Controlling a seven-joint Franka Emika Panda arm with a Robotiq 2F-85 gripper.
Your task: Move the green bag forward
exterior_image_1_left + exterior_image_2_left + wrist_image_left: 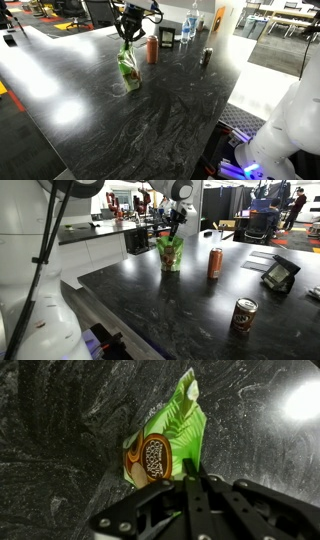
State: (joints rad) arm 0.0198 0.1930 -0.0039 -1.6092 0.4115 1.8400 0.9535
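Note:
I need to use my gripper to put down and let go of the green bag, now hanging tilted near the far side, on the table [180,65] between the red-brown can and the smaller dark can.
The green bag [128,68] is a bright green crinkly pouch with a brown and pale print. It hangs tilted under my gripper [129,40] near the far side of the dark marble table [170,110]. The gripper is shut on the bag's top edge. In both exterior views the bag's [170,253] bottom is at or just above the tabletop, below the gripper [177,227]. In the wrist view the closed fingers [193,482] pinch the bag [170,435], which stretches away over the table.
A red-brown can [152,50] stands close beside the bag, also seen in an exterior view [215,263]. A second can [243,315] stands nearer the table edge. A clear water bottle [190,25] and a dark box [167,37] stand behind. A small stand [280,275] sits nearby.

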